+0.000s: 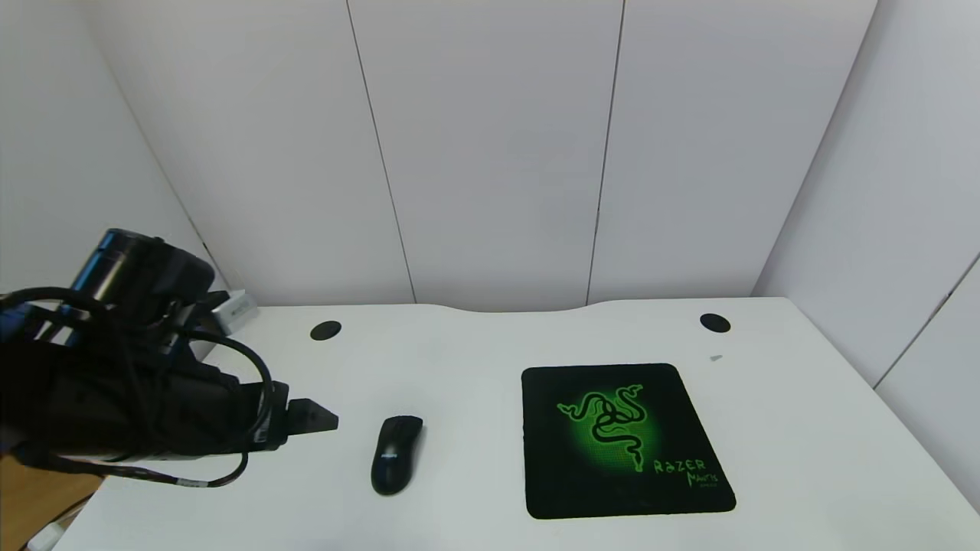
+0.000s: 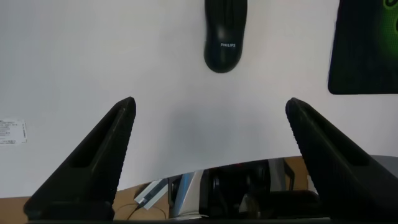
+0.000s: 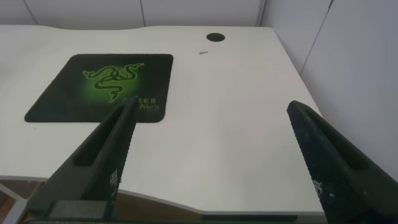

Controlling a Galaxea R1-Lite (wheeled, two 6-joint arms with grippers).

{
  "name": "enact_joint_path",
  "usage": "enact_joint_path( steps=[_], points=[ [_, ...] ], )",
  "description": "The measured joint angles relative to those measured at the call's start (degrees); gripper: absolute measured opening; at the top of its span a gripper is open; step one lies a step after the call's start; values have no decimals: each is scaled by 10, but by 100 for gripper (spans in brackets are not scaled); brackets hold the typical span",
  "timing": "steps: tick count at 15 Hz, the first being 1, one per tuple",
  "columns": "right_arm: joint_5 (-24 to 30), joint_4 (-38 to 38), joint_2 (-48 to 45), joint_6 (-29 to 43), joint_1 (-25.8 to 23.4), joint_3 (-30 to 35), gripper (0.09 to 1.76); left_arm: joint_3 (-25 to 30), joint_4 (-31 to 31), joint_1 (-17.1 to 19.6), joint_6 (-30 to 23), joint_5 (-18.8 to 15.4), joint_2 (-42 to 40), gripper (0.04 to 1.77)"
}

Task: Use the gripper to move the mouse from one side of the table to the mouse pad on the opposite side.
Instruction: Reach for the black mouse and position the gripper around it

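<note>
The fingers of my left gripper should close across the middle of the black mouse [image 1: 395, 447] [image 2: 226, 32], one finger on each side of the mouse near its white logo.
The glossy black mouse [image 1: 396, 454] lies on the white table [image 1: 475, 360], left of centre and near the front edge. It also shows in the left wrist view [image 2: 225, 37], with a white logo on its back. The black mouse pad [image 1: 624, 440] with the green snake logo lies flat to its right, apart from it. My left gripper [image 1: 314, 419] hovers just left of the mouse, open and empty [image 2: 210, 109], with only bare table between its fingers. My right gripper [image 3: 211, 112] is open and empty over the table's front right part, out of the head view. The pad shows beyond it [image 3: 102, 84].
Two round black grommets [image 1: 325, 330] [image 1: 714, 322] sit near the curved back edge. White wall panels close in the back and the right side. A small grey mark [image 1: 716, 357] lies behind the pad. The table's front edge shows under both wrists.
</note>
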Motion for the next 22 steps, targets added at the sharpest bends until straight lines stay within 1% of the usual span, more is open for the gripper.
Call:
enact_joint_path(
  steps=[3, 9, 14, 16, 22],
  points=[
    [0, 0, 0, 0, 0, 0, 171, -22, -20, -20, -2, 5, 45, 172],
    [0, 0, 0, 0, 0, 0, 171, -70, -20, -25, -4, 4, 140, 172],
    [0, 0, 0, 0, 0, 0, 171, -82, -23, -28, -3, 3, 216, 172],
    [0, 0, 0, 0, 0, 0, 171, -86, -36, -29, -3, 4, 241, 172],
    [0, 0, 0, 0, 0, 0, 171, -103, -52, -31, -2, 7, 297, 172]
  ],
)
